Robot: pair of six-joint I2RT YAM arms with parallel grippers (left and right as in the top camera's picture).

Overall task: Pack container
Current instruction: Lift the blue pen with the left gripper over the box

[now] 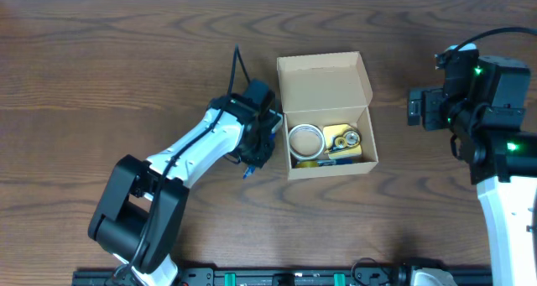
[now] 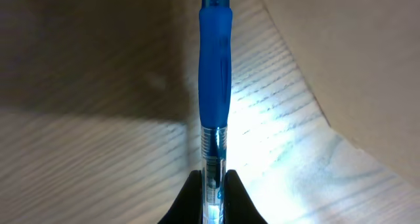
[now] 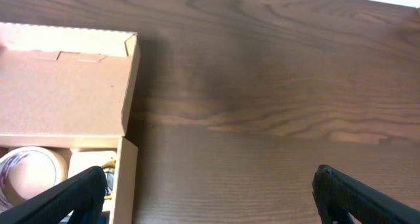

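Observation:
Next, I lay the blue pen down with my left gripper inside the tan cardboard container (image 1: 338, 162), along the container's front side.
The tan cardboard container (image 1: 331, 115) stands open at the table's middle, flap lid folded back. Inside lie a white tape roll (image 1: 305, 139) and a yellow tape roll (image 1: 346, 139). My left gripper (image 1: 256, 156) is just left of the box, shut on a blue pen (image 2: 214, 79). The pen's blue tip (image 1: 247, 173) shows under the arm. The box wall (image 2: 348, 60) fills the right of the left wrist view. My right gripper (image 3: 210, 191) is open and empty over bare table right of the container (image 3: 65, 86).
The right arm (image 1: 482, 101) stands at the right edge. A black rail (image 1: 277, 278) runs along the front edge. The wooden table (image 1: 101, 68) spreads to the left and back.

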